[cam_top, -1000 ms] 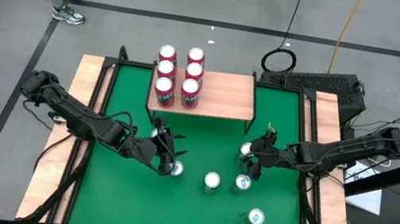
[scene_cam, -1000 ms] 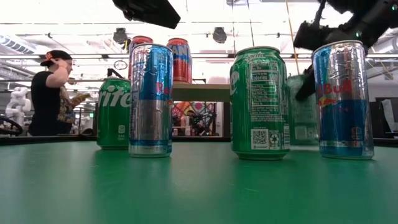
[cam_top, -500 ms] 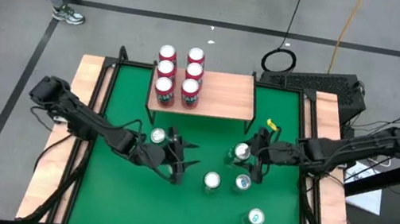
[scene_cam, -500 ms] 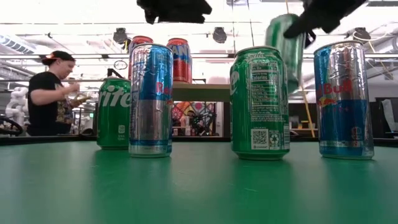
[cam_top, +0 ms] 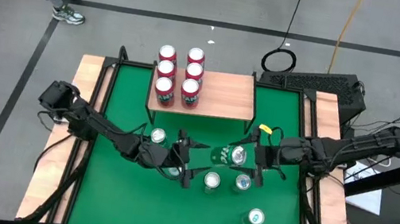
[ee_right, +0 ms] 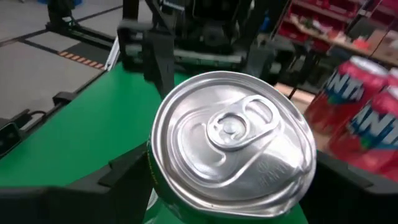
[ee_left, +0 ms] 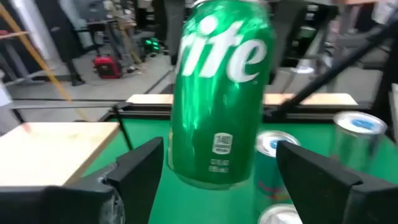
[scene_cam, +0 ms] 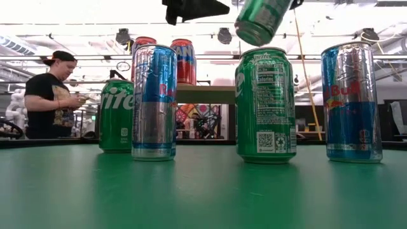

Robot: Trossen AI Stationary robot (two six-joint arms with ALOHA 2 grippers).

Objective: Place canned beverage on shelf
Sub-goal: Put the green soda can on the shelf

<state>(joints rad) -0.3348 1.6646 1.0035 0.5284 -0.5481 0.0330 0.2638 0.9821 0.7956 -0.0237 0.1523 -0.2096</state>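
Observation:
The tilted green can is pinched near its top rim by my right gripper, so next my left gripper grabs it by its lower half (cam_top: 219, 156) before the shelf.
My right gripper (cam_top: 245, 158) is shut on a green Sprite can (cam_top: 227, 156), held in the air over the middle of the green table (cam_top: 114, 195). My left gripper (cam_top: 193, 164) is open and level, facing the can's bottom. Its two fingertips (ee_left: 140, 174) stand just short of the can's bottom without touching it. The shelf (cam_top: 223, 95), a light-wood board on black legs, stands at the table's far edge. Several red cans (cam_top: 180, 73) stand on its left half. My right gripper pinches the green can by its side wall just under the top rim (ee_right: 155, 180), one finger on each side. The fingers come from the table's right, roughly along the can. The can is lifted clear and tilted, its bottom (scene_cam: 251, 35) toward the left and down.
Standing on the table are three Red Bull cans (cam_top: 158, 135) (cam_top: 211, 180) and two Sprite cans (cam_top: 243, 183) (cam_top: 256, 216). The shelf's right half (cam_top: 231, 93) is bare. A person (scene_cam: 54, 95) stands beyond the table's far left.
My right gripper has lifted the green can off the table and carried it up and toward the table's left. It has rolled, so the can is now tipped with its bottom toward my left gripper. My left gripper has moved toward the table's right and levelled out to face the can.

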